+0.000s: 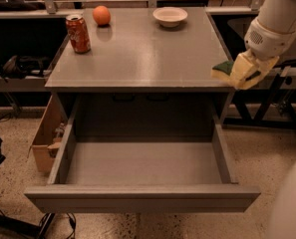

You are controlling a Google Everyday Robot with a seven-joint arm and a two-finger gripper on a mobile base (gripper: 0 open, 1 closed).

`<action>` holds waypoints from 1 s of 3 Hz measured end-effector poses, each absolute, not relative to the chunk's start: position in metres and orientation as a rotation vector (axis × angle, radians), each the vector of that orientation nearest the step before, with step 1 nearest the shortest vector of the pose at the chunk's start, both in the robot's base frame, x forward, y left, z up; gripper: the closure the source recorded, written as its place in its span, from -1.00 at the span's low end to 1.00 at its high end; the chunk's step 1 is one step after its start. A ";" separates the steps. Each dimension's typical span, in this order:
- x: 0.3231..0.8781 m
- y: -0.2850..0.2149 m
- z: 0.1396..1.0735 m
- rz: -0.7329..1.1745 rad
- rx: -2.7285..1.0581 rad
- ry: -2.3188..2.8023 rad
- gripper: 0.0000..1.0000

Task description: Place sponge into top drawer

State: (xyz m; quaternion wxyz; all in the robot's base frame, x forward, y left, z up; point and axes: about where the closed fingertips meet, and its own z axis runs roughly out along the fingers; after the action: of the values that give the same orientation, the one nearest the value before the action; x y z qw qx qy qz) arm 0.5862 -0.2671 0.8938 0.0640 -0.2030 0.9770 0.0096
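Observation:
Next, I release the sponge near the middle of the open top drawer's back edge (160, 135). The sponge is now at the cabinet top's front corner.
The sponge (222, 67), dark green on top with pale yellow foam below, is held in my gripper (242, 71) at the front right corner of the grey cabinet top (137, 49). The gripper is shut on the sponge, with its pale fingers (249, 68) wrapped over the sponge's right part. The top drawer (142, 198) is pulled wide open below the cabinet top, and its grey inside (142, 163) has nothing in it. The sponge is above and to the right of the drawer's back right corner.
On the cabinet top stand a red soda can (79, 33) at the left, an orange (101, 15) behind it and a white bowl (170, 16) at the back. A brown cardboard box (44, 136) sits on the floor left of the drawer. Dark frames and cables lie on both sides.

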 end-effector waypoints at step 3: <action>0.499 -0.172 0.836 0.554 -1.133 2.604 1.00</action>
State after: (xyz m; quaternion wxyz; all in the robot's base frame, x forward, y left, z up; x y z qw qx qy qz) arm 0.4986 -0.1720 0.8357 0.1236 -0.3885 0.8931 0.1900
